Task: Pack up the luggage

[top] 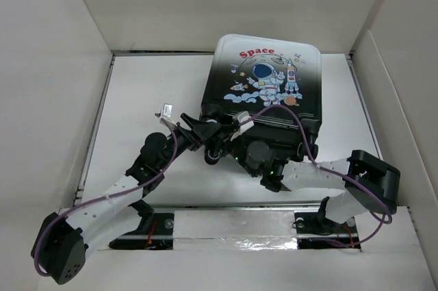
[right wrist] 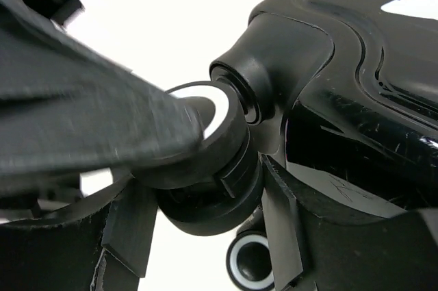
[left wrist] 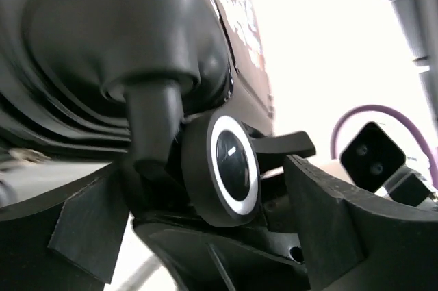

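The fingers of the robot's left gripper surround the wheel that the right gripper holds, so the left gripper will back away and pinch the luggage's zipper pull point(left wrist: 27, 155).
The luggage point(top: 267, 79) lies shut on the white table, its astronaut and red "Space" print facing up. Both grippers are at its near edge by the wheels. My left gripper point(top: 205, 142) stands open at the near-left corner. In the left wrist view a black wheel with a white ring point(left wrist: 236, 168) sits between its spread fingers point(left wrist: 328, 222) with room on both sides. My right gripper point(top: 254, 157) is tucked under the near edge. In the right wrist view its fingers point(right wrist: 280, 229) press against both sides of a black double wheel point(right wrist: 212, 202).
High white walls point(top: 68, 99) box in the table on the left, back and right. The two arms crowd together in front of the case. Another wheel point(right wrist: 250, 263) shows below the gripped one, and a blurred black finger point(right wrist: 89, 127) covers its left side.
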`<act>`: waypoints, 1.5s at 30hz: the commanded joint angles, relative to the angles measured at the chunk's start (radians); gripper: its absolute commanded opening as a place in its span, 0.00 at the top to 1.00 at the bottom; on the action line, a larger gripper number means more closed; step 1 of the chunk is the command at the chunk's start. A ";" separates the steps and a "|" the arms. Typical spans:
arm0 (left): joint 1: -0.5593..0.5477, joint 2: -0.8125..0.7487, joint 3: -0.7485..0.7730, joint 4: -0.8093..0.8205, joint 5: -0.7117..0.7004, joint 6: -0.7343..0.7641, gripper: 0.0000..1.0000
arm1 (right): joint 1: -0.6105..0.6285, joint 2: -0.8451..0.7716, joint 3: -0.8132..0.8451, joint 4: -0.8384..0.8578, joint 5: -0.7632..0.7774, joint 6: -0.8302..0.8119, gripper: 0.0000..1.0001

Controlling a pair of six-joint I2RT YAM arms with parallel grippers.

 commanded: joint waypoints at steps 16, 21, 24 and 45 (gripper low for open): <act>0.127 -0.186 -0.013 -0.271 -0.167 0.354 0.80 | -0.148 -0.124 0.012 0.009 -0.138 0.095 0.83; 0.058 -0.226 -0.194 -0.134 -0.206 0.384 0.92 | -0.167 -0.136 0.038 -0.048 -0.181 0.101 0.83; 0.058 -0.150 -0.214 -0.019 -0.155 0.412 0.78 | -0.167 -0.144 0.041 -0.051 -0.190 0.104 0.83; -0.163 0.207 -0.075 0.191 -0.462 0.640 0.49 | -0.176 -0.135 0.055 -0.060 -0.265 0.132 0.83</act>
